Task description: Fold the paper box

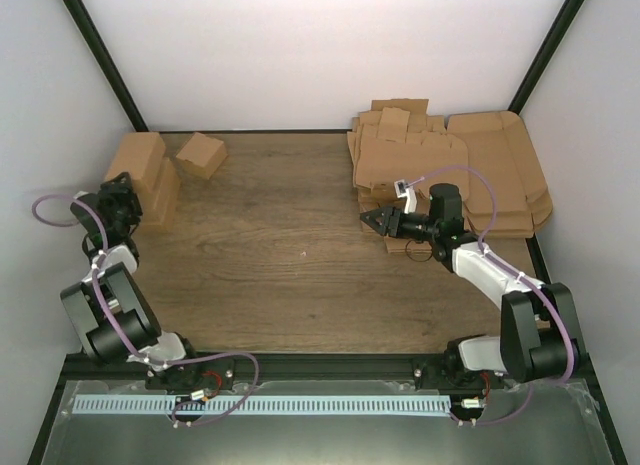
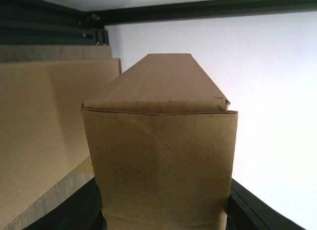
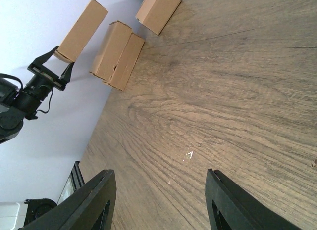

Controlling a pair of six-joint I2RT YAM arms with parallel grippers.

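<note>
The robot's left gripper will set the paper box down on top of the folded cartons [image 1: 139, 170] beside the wall.
The paper box [image 2: 158, 141] is folded into a closed brown carton. My left gripper [image 2: 166, 217] is shut on its near end, with a dark finger on each side. From above, the paper box [image 1: 137, 157] is held at the far left by my left gripper [image 1: 122, 188], close to the left wall. The right wrist view shows the paper box [image 3: 81, 29] lifted clear of the table. My right gripper [image 1: 370, 220] hovers open over the table's right half, and nothing lies between its fingers [image 3: 94, 200].
Two folded cartons [image 1: 162, 197] lie one on top of the other by the left wall, under the held box. A smaller cube-like carton [image 1: 201, 153] sits at the back left. A heap of flat cardboard sheets [image 1: 480, 170] covers the back right corner, behind the right arm.
</note>
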